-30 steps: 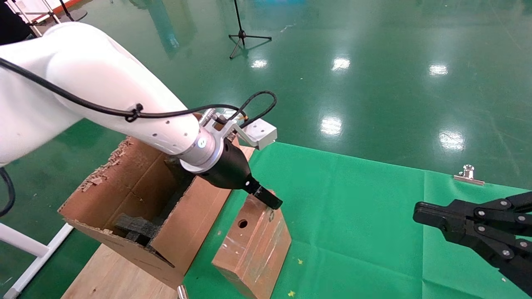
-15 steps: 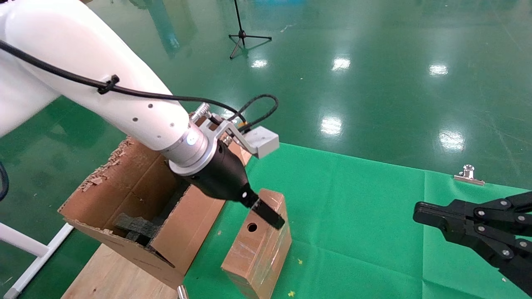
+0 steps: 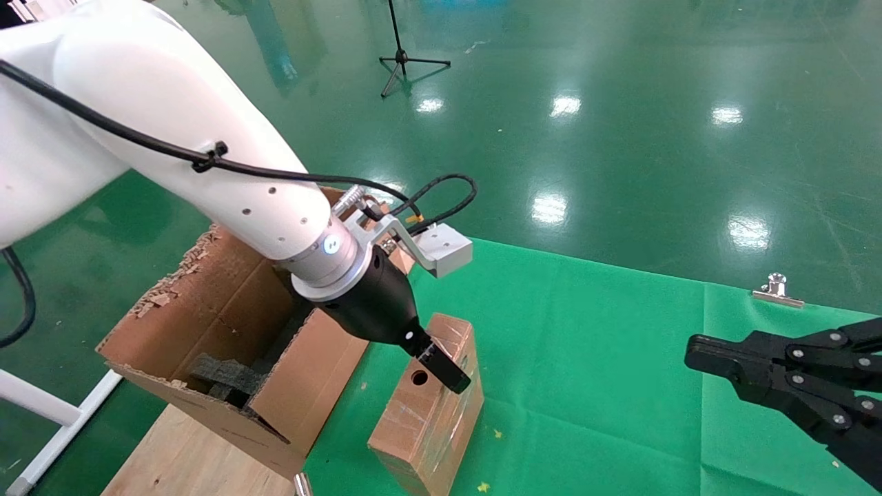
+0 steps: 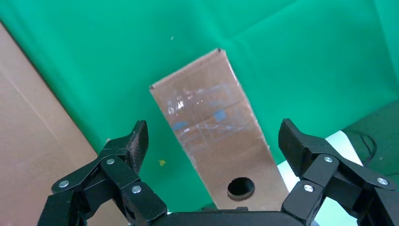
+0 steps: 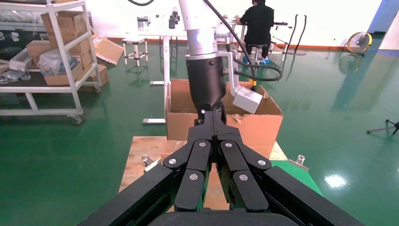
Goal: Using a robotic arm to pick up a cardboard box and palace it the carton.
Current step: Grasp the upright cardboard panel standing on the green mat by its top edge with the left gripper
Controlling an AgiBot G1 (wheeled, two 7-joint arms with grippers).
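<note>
I will close my left gripper on the broad sides (image 3: 466, 363) (image 4: 259, 136) of the cardboard box, between its round hole and its taped far end.
The small taped cardboard box (image 3: 431, 413) stands on a long narrow side on the green cloth (image 3: 606, 386), round hole (image 3: 419, 377) facing up. My left gripper (image 3: 448, 375) on the white arm (image 3: 172, 158) hovers just over its far end. In the left wrist view the gripper (image 4: 214, 143) is open, its fingers (image 4: 136, 143) straddling the box (image 4: 211, 117) with green showing on both sides. The large torn carton (image 3: 227, 324) with black foam (image 3: 224, 375) stands to the left of the box. My right gripper (image 3: 696, 355) is shut and empty at the right; it also shows in its wrist view (image 5: 214, 125).
A wooden board (image 3: 179, 455) lies under the carton. A metal clip (image 3: 777, 288) holds the cloth's far edge. A tripod (image 3: 403, 58) stands on the green floor beyond. A white frame leg (image 3: 48, 413) is at the near left. The right wrist view shows shelves (image 5: 61, 52).
The box, leaning over one second ago, now stands straighter on its narrow side. My left gripper has moved slightly nearer and lower over its top. The right arm has not moved.
</note>
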